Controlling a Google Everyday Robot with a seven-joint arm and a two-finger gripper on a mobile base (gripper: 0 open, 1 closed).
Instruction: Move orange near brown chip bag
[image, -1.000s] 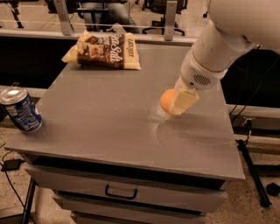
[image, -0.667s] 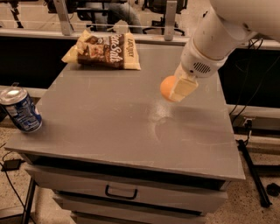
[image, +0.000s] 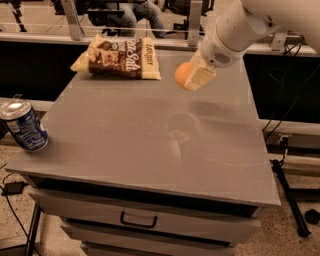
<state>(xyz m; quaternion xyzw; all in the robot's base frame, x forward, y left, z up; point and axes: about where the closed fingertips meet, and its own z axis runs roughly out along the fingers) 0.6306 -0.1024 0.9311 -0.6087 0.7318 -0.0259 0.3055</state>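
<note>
Next, my gripper lets go of the orange on the table (image: 160, 72), close against the gripper-side end of the brown chip bag. The orange is now lifted above the table's far middle.
The brown chip bag (image: 120, 58) lies flat at the far left of the grey table top (image: 125, 135). The orange (image: 183, 74) is held in my gripper (image: 190, 77), lifted above the table's far middle, a short way right of the bag. The gripper's pale fingers (image: 200, 77) are shut around the orange and cover its right side. The white arm comes in from the upper right.
A blue soda can (image: 22, 125) stands at the table's near left corner. A drawer with a handle (image: 138, 220) is below the front edge. A rail and chairs stand behind the table. Cables and a stand leg lie on the floor at right.
My gripper has lifted the orange off the table and carried it up and toward the far side, closer to the chip bag.
</note>
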